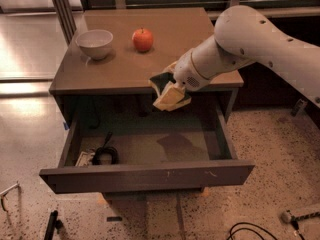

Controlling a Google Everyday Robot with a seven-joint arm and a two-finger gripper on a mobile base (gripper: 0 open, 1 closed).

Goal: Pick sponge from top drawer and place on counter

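My gripper needs to let go of the sponge on the counter point(171, 66), between the red apple and the counter's front edge.
The sponge point(169, 95), dark green over yellow foam, hangs tilted in my gripper point(172, 86), which is shut on it. It is held above the open top drawer point(150, 174), at the height of the counter's front edge. The counter point(175, 39) is the tan-brown cabinet top behind it. My white arm reaches in from the right. The fingers show in front of the sponge.
A white bowl point(94, 43) and a red apple point(142, 39) stand on the counter's left half. A black coiled cable point(105, 153) lies in the drawer's left front corner. Cables lie on the speckled floor at bottom right.
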